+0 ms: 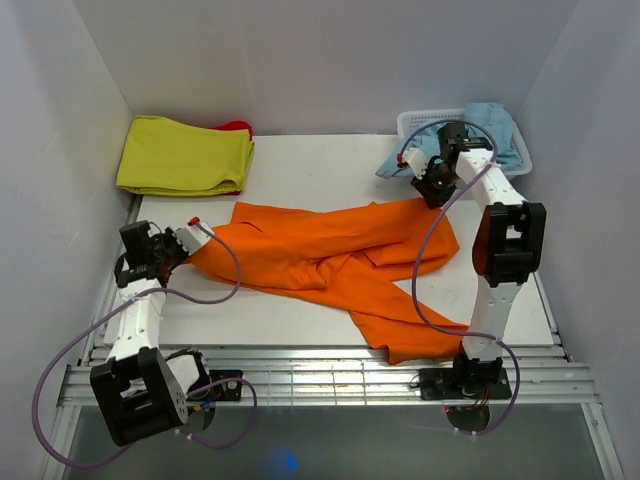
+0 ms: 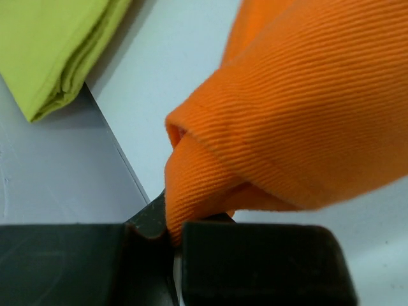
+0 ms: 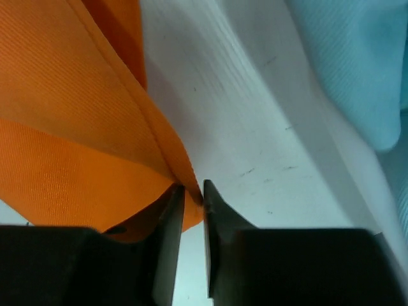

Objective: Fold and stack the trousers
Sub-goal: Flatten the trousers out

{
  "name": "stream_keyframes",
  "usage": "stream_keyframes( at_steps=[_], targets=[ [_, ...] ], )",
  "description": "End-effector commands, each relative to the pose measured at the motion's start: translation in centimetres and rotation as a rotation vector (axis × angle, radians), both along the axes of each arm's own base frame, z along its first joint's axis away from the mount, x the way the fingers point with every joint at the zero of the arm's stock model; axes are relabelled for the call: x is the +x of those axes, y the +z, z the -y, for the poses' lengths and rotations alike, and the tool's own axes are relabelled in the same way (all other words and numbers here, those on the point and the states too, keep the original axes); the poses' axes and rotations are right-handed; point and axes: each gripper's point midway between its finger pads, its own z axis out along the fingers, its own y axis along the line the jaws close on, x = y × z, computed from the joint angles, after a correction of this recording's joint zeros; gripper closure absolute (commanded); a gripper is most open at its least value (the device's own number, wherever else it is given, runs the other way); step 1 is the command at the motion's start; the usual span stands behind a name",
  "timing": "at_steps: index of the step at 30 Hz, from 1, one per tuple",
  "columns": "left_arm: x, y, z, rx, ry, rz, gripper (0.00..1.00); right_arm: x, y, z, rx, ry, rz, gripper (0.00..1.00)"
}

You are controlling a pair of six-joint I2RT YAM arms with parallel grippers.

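Observation:
Next, my left gripper releases the end of the trousers on bare table [image 1: 168, 295] between the yellow-green cloth and the metal rail.
The orange trousers [image 1: 340, 255] lie spread and crumpled across the middle of the white table, one leg running to the near edge. My left gripper [image 1: 183, 243] is shut on the trousers' left end; in the left wrist view the orange cloth [image 2: 299, 121] bunches from between the jaws of that gripper [image 2: 175, 236]. My right gripper [image 1: 432, 192] is shut on the trousers' far right edge; in the right wrist view its black fingers [image 3: 193, 197] pinch the orange hem [image 3: 76, 127] just above the table.
A folded yellow-green cloth [image 1: 183, 155] lies at the far left, with something red behind it; it also shows in the left wrist view [image 2: 57, 44]. A white basket [image 1: 415, 125] with a light blue garment [image 1: 500, 135] stands at the far right. White walls enclose the table.

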Motion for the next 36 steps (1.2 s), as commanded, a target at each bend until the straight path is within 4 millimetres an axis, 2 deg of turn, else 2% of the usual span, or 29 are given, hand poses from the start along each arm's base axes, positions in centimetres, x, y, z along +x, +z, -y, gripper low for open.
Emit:
stream_keyframes(
  at_steps=[1, 2, 3, 4, 5, 6, 7, 8, 9, 10, 11, 12, 13, 14, 15, 18, 24, 30, 33, 34, 35, 36],
  targets=[
    [-1.3, -0.6, -2.3, 0.204, -0.013, -0.031, 1.00, 2.6, 0.7, -0.4, -0.032, -0.070, 0.050, 0.73],
    [-1.4, -0.8, -2.3, 0.192, -0.003, -0.045, 1.00, 3.1, 2.5, -0.9, 0.002, -0.085, 0.065, 0.59],
    [-1.5, -1.6, -2.4, 0.151, 0.029, -0.077, 1.00, 1.5, 2.9, -1.0, 0.013, -0.078, 0.011, 0.49],
    [-1.1, -1.9, -2.9, 0.093, 0.090, -0.146, 1.00, -1.6, 6.3, -0.6, 0.059, 0.015, 0.035, 0.23],
    [-1.1, -2.9, -2.9, 0.063, 0.106, -0.176, 1.00, -2.4, 8.2, -0.9, 0.080, 0.024, 0.068, 0.22],
    [-0.4, -2.3, -3.2, 0.044, 0.123, -0.185, 1.00, -3.7, 8.9, -0.5, 0.062, 0.086, 0.088, 0.20],
    [0.1, -2.4, -3.2, 0.020, 0.134, -0.202, 1.00, -6.3, 7.4, -0.3, 0.046, 0.128, 0.027, 0.20],
    [0.3, -3.7, -3.0, -0.041, 0.168, -0.255, 1.00, -9.6, 8.5, -0.2, 0.035, 0.169, 0.002, 0.20],
    [0.8, -3.8, -3.0, -0.072, 0.182, -0.268, 1.00, -11.7, 8.0, -0.1, 0.026, 0.198, -0.046, 0.20],
    [2.1, -2.7, -3.3, -0.091, 0.198, -0.252, 1.00, -13.5, 7.3, -0.2, 0.013, 0.227, -0.087, 0.22],
    [2.6, -2.8, -3.3, -0.117, 0.211, -0.269, 1.00, -17.2, 5.3, 0.2, -0.005, 0.242, -0.161, 0.23],
    [2.6, -4.3, -3.1, -0.170, 0.242, -0.332, 1.00, -19.2, 4.1, 0.3, -0.036, 0.290, -0.193, 0.25],
    [3.4, -3.7, -3.2, -0.186, 0.251, -0.327, 1.00, -21.1, 3.5, 0.5, -0.053, 0.335, -0.195, 0.26],
    [3.7, -3.9, -3.3, -0.198, 0.261, -0.338, 1.00, -24.1, 0.8, 0.6, -0.052, 0.387, -0.294, 0.27],
    [3.7, -5.0, -3.2, -0.221, 0.278, -0.376, 1.00, -25.2, -0.1, 0.3, -0.035, 0.398, -0.331, 0.27],
    [4.3, -5.2, -3.5, -0.233, 0.300, -0.391, 1.00, -28.8, -2.8, -0.7, 0.040, 0.366, -0.508, 0.30],
    [4.4, -5.8, -3.8, -0.226, 0.310, -0.413, 1.00, -31.7, -5.0, -1.5, 0.100, 0.355, -0.666, 0.28],
    [4.3, -6.4, -3.5, -0.254, 0.319, -0.428, 1.00, -31.9, -8.2, 0.7, -0.033, 0.373, -0.626, 0.30],
    [4.4, -6.6, -3.6, -0.259, 0.332, -0.433, 1.00, -31.2, -9.6, 2.3, -0.126, 0.372, -0.574, 0.57],
    [4.6, -6.5, -3.7, -0.264, 0.334, -0.428, 1.00, -30.4, -9.6, 2.6, -0.145, 0.364, -0.540, 0.79],
    [4.8, -6.2, -3.8, -0.269, 0.337, -0.422, 1.00, -28.4, -9.0, 2.6, -0.159, 0.345, -0.477, 0.88],
    [5.1, -5.8, -3.8, -0.279, 0.332, -0.421, 1.00, -26.4, -8.3, 3.0, -0.175, 0.313, -0.415, 0.92]
  ],
)
